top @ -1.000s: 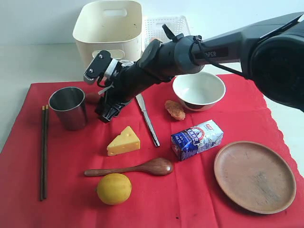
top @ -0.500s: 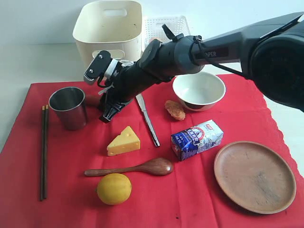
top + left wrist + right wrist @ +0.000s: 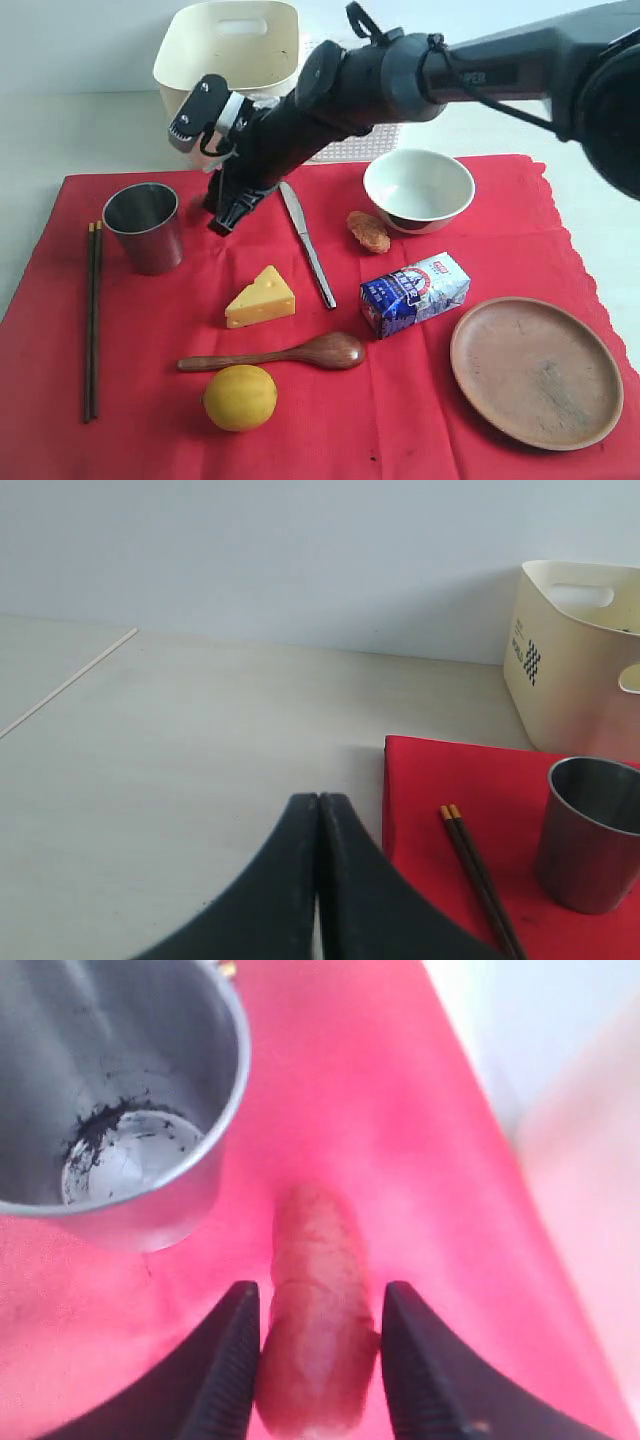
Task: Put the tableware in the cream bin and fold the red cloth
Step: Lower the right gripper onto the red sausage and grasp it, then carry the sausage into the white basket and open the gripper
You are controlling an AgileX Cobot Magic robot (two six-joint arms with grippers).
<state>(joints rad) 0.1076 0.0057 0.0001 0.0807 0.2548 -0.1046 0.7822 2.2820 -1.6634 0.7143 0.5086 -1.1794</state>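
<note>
Next, my right gripper releases the sausage, setting it down in the middle of the white lattice basket (image 3: 361, 106) that sits next to the cream bin.
My right gripper (image 3: 226, 218) hangs just above the red cloth (image 3: 400, 430), beside the steel cup (image 3: 145, 228), shut on a sausage (image 3: 312, 1250). My left gripper (image 3: 318, 802) is shut and empty over bare table left of the cloth; the exterior view does not show it. On the cloth lie dark chopsticks (image 3: 92, 320), a silver knife (image 3: 307, 243), a wooden spoon (image 3: 280, 355), a pale bowl (image 3: 418, 190) and a round wooden plate (image 3: 535, 370). The cream bin (image 3: 230, 50) stands behind the cloth.
Cheese (image 3: 260, 297), a lemon (image 3: 240, 397), a blue milk carton (image 3: 414, 292) and a brown fried piece (image 3: 368, 231) also lie on the cloth. A white lattice basket (image 3: 335, 152) sits behind the right arm, next to the bin.
The right arm has risen and swung back towards the bin, lifting the sausage off the cloth beside the cup. Nothing else has moved.
</note>
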